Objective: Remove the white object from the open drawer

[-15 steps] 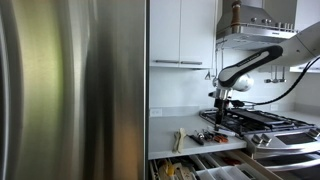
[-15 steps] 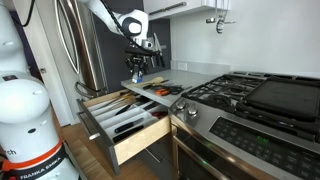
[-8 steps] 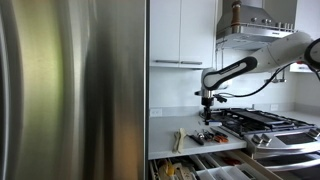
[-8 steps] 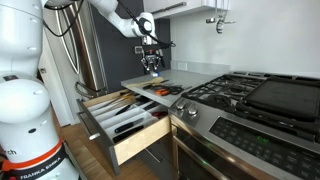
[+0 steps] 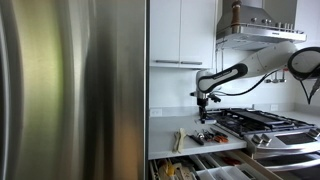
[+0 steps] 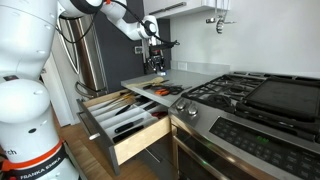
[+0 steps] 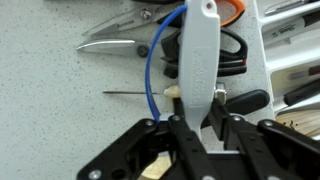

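Observation:
My gripper is going to put the white object, now held above the grey counter, down on the grey counter (image 5: 192, 127) (image 7: 93, 106) by the tip of the thin metal spike.
My gripper (image 7: 197, 122) is shut on the white object (image 7: 197, 60), a long white plastic handle that sticks out past the fingers (image 7: 178, 128). In both exterior views the gripper (image 5: 203, 98) (image 6: 157, 64) hangs above the grey counter (image 6: 195, 74), away from the open drawer (image 6: 122, 126). The drawer (image 5: 200, 170) holds several utensils in white compartments. The white object can be seen in both exterior views, a small white piece with a blue edge between the fingers.
Several tools lie on the counter (image 7: 60, 110) below the gripper: scissors with orange handles (image 7: 228, 10), black-handled scissors (image 7: 232, 45), metal pliers (image 7: 110, 44). A blue cable (image 7: 152, 70) loops beside the handle. A stove (image 6: 262, 96) stands beside the counter, a steel fridge (image 5: 70, 90) on the other side.
The arm has carried the gripper and the white object away from the stove side, farther over the counter toward the back wall. The jaws stayed shut.

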`<state>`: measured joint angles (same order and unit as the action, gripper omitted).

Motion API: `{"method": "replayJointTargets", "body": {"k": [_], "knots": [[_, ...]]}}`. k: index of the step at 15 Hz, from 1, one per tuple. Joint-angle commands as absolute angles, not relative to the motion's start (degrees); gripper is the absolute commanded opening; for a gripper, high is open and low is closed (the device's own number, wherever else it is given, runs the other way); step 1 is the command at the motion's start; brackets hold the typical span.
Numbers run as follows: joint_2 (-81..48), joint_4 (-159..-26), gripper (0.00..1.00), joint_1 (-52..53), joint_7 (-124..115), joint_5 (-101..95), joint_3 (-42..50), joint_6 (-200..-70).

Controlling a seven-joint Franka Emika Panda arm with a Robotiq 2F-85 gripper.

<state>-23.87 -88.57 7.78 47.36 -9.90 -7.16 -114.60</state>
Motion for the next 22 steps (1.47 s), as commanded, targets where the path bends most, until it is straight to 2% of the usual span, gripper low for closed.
{"method": "replayJointTargets", "body": {"k": [1,2,8,14,22], "knots": [[-23.9,-88.3,0.31,7.3,47.2,-10.2,-7.9,-114.4],[-23.9,-88.3,0.08,7.3,47.2,-10.2,-7.9,-114.4],[-33.5,-74.4,0.08,6.8,57.5,-16.8,-7.0,-112.5],[-44.9,-61.4,0.08,5.1,72.4,-13.0,-8.4,-114.1],[-54.4,-51.4,0.08,4.5,75.8,-7.7,-9.5,-115.8]]}}
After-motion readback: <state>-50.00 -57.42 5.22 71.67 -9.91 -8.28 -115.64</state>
